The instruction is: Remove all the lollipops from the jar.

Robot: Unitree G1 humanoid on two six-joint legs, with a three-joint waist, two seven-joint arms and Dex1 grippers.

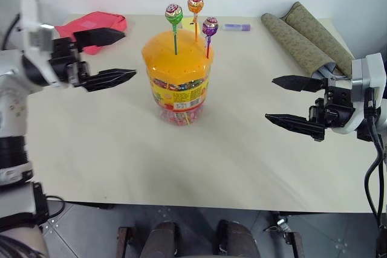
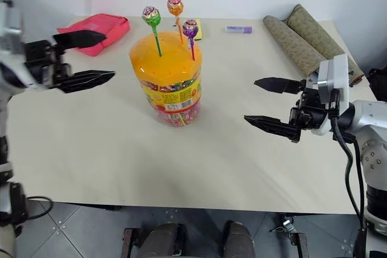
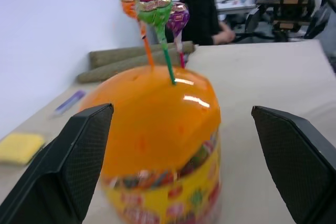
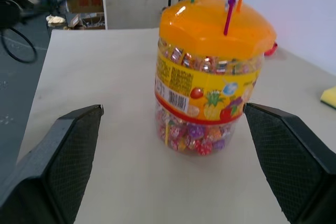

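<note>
I need to close my left gripper on the green lollipop's stick [image 1: 175, 37] [image 3: 167, 55], just below its wrapped candy and above the orange lid of the jar.
The jar [image 1: 176, 83] stands upright mid-table, a clear cylinder with an orange domed lid, a yellow-red label and sweets inside. Three lollipops stick up from the lid: a green-sticked one [image 1: 174, 15], an orange-sticked one [image 1: 195, 3] and a purple one [image 1: 210, 26]. My left gripper [image 1: 115, 55] hovers to the jar's left at lid height, open and empty, fingers pointing at the jar. Off to the jar's right, well apart from it, my right gripper [image 1: 290, 101] is open and empty too. The jar also shows between the fingers in the left wrist view [image 3: 157, 129] and right wrist view [image 4: 207, 72].
A red pouch [image 1: 91, 26] lies at the table's far left. Two rolled brownish mats [image 1: 302, 37] rest at the far right. A small purple tube [image 1: 236, 27] and a yellow pad [image 2: 198, 28] lie behind the jar. A person [image 3: 202, 9] sits in the background.
</note>
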